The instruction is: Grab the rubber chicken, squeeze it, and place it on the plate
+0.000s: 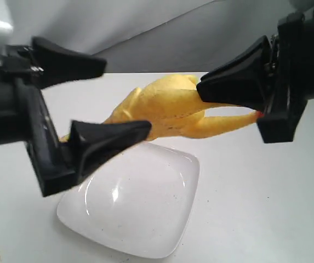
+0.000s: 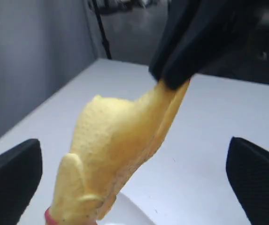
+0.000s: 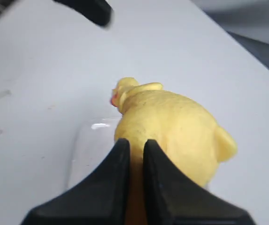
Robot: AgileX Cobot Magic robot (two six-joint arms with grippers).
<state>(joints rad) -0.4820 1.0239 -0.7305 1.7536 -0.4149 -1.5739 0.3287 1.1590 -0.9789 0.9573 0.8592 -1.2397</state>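
Observation:
My right gripper needs to let go of the rubber chicken across the far half of the white plate (image 1: 151, 169), and its feet will hang over the plate's rim.
The yellow rubber chicken (image 1: 170, 107) hangs tilted in the air over the far edge of the white square plate (image 1: 140, 213). My right gripper (image 1: 203, 90) is shut on a thin part of it beside the plump body. In the right wrist view the jaws (image 3: 135, 145) pinch the yellow rubber, with the body (image 3: 172, 126) just beyond and the plate (image 3: 89, 140) below. My left gripper (image 1: 126, 97) stands wide open, one finger on each side of the chicken's lower, narrower part without touching it. The left wrist view shows the chicken (image 2: 120, 136) between its spread fingers (image 2: 12, 173).
The white table (image 1: 255, 208) stretches round the plate. A grey backdrop (image 1: 146, 27) rises behind the table's far edge. The right gripper's black fingers (image 2: 195, 42) show at the top of the left wrist view.

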